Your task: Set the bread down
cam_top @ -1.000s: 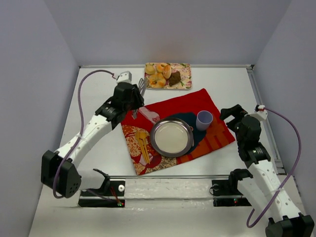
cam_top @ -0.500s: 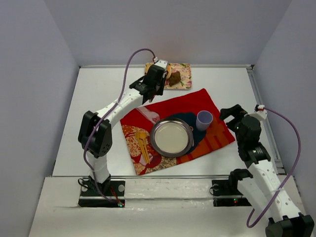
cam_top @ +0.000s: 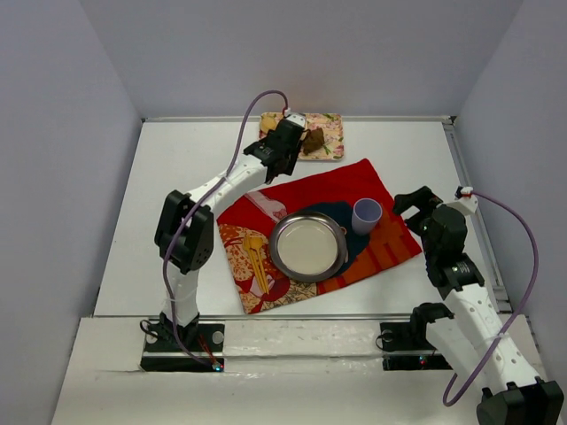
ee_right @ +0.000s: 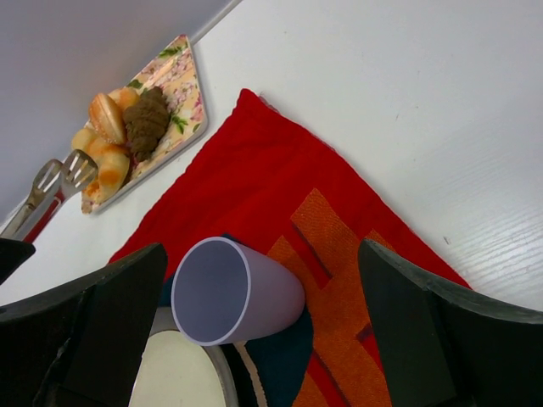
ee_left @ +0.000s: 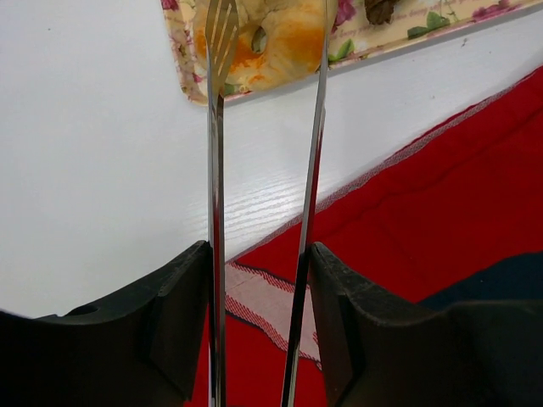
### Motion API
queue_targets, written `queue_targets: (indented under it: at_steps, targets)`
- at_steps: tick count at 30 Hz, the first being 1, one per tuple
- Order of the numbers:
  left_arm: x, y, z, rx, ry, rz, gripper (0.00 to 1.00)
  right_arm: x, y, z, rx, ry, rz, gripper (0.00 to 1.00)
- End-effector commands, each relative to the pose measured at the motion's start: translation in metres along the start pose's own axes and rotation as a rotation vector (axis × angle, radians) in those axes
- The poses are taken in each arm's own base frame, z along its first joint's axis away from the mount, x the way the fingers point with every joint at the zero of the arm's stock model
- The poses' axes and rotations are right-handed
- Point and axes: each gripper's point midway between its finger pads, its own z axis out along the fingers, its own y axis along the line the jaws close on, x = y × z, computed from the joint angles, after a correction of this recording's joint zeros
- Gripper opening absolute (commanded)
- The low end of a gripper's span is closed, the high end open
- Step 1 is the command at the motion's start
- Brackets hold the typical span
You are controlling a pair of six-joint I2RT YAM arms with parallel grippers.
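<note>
My left gripper needs to let go of the orange-glazed bread ring near the middle of the empty round metal plate (cam_top: 303, 236).
My left gripper (cam_top: 282, 147) is shut on metal tongs (ee_left: 215, 127) and reaches to the floral tray (cam_top: 326, 144) at the table's far edge. In the left wrist view the open tong tips straddle an orange-glazed bread ring (ee_left: 280, 42) on the tray (ee_left: 182, 34); whether they touch it is unclear. The right wrist view shows more bread rolls (ee_right: 106, 119), a dark brown piece (ee_right: 146, 119) and the tong tips (ee_right: 59, 182). A round metal plate (cam_top: 276, 232) lies empty on the red cloth (cam_top: 323, 188). My right gripper (cam_top: 416, 202) is open and empty, to the right of the cup.
A lilac cup (cam_top: 367, 214) stands on the cloth right of the plate, between my right jaws in the right wrist view (ee_right: 229, 292). Golden cutlery (cam_top: 256, 258) lies on the cloth left of the plate. Raised walls border the table on three sides.
My left arm has swung from the cloth's left corner out to the far tray, carrying the tongs, and edged a little further over the tray. The right arm has not moved.
</note>
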Motion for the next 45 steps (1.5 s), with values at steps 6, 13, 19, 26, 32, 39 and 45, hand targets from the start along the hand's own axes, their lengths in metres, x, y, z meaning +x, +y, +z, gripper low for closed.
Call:
queue_targets:
  at_steps: [6, 13, 19, 26, 32, 39, 45]
  targets:
    - [-0.019, -0.001, 0.003, -0.013, -0.020, 0.055, 0.57, -0.018, 0.009, 0.000, -0.028, -0.064, 0.007, 1.00]
    - [-0.012, 0.001, 0.020, -0.066, 0.036, 0.087, 0.58, -0.017, 0.009, 0.001, -0.027, -0.058, 0.000, 1.00]
    - [-0.007, 0.000, 0.031, -0.089, 0.069, 0.097, 0.57, -0.017, 0.009, 0.000, -0.028, -0.059, -0.004, 1.00]
    - [-0.005, -0.005, 0.026, -0.053, 0.082, 0.086, 0.55, -0.017, 0.009, 0.000, -0.030, -0.059, -0.003, 1.00]
    - [0.002, -0.009, 0.023, -0.022, 0.090, 0.087, 0.59, -0.017, 0.010, 0.000, -0.032, -0.059, 0.002, 1.00]
    - [0.001, -0.009, 0.034, -0.050, 0.101, 0.093, 0.60, -0.018, 0.010, -0.001, -0.034, -0.061, 0.003, 1.00]
    - [-0.007, -0.011, 0.038, -0.046, 0.092, 0.092, 0.54, -0.019, 0.010, -0.001, -0.034, -0.067, 0.003, 1.00]
